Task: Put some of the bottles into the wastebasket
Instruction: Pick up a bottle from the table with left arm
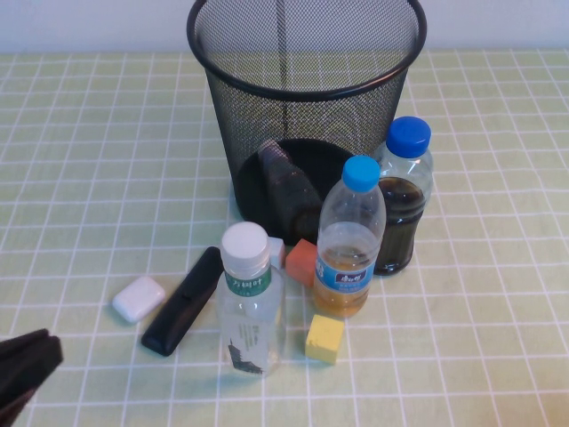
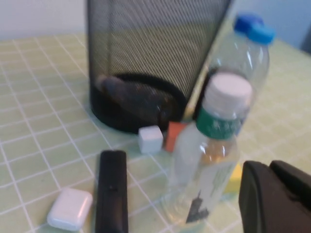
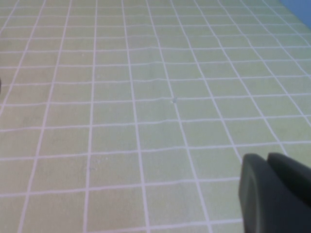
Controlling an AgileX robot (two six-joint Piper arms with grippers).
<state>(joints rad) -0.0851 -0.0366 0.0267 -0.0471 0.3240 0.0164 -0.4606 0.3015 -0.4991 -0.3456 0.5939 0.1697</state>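
The robot's left gripper needs to close on the green neck label (image 1: 249, 283) (image 2: 214, 127) of the clear bottle, under the bottle's white cap.
The black wire-mesh wastebasket (image 1: 307, 107) stands at the back middle of the table. One bottle (image 1: 289, 185) lies inside it on its base, dim through the mesh; it also shows in the left wrist view (image 2: 127, 96). The taller clear bottle (image 1: 251, 302) with white cap and green neck label stands upright in front of the basket, and in the left wrist view (image 2: 206, 155). My left gripper (image 1: 27, 366) is shut and empty at the table's near left corner, well left of that bottle; its wrist view shows it (image 2: 269, 167) beside the bottle. My right gripper (image 3: 267, 160) is shut and empty over bare cloth, outside the high view.
A light-blue-capped amber bottle (image 1: 349, 240) and a blue-capped dark bottle (image 1: 402, 200) stand right of the basket. Orange cube (image 1: 302, 261), yellow cube (image 1: 324, 338) and white cube (image 2: 150, 139) sit round the clear bottle. A black remote (image 1: 182, 301) and white case (image 1: 139, 298) lie to its left.
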